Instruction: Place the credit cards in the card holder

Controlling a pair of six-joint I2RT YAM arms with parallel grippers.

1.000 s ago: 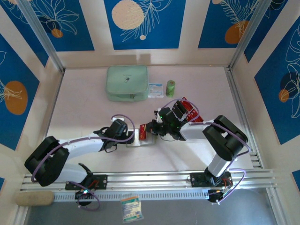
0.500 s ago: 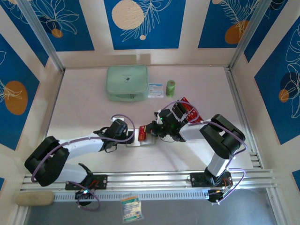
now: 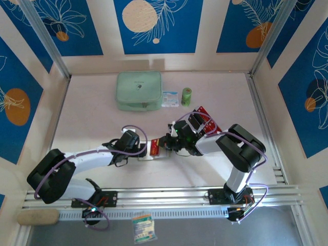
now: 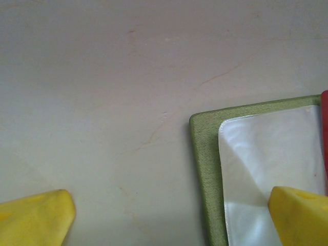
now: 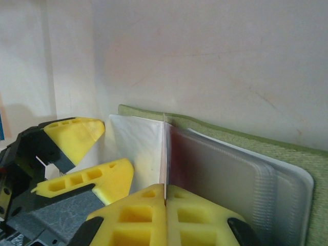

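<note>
Next, I release the red credit card with my right gripper at the card holder's fold (image 3: 153,149) (image 5: 162,180), next to the greyish sleeves. The card now stands edge-on against the sleeves.
The olive-green card holder (image 5: 246,143) lies open on the table, its greyish inner sleeves (image 5: 225,174) facing up. My right gripper (image 5: 165,197) is shut on a red credit card (image 3: 155,147). In the right wrist view the card stands edge-on against the sleeves at the fold. My left gripper (image 4: 171,205) is open at the holder's left corner (image 4: 202,164), with one yellow finger (image 4: 302,215) resting over a sleeve (image 4: 266,154). A larger red patterned item, with something black on it, lies behind the right arm.
A pale mint zip pouch (image 3: 138,90) sits at the back, with a small packet (image 3: 170,98) and a green roll (image 3: 187,96) to its right. Another packet (image 3: 143,228) and a beige pad (image 3: 38,217) lie in front of the rail.
My right gripper has edged slightly left with the red card, and its elbow has swung in a little. The left arm has stayed where it was.
</note>
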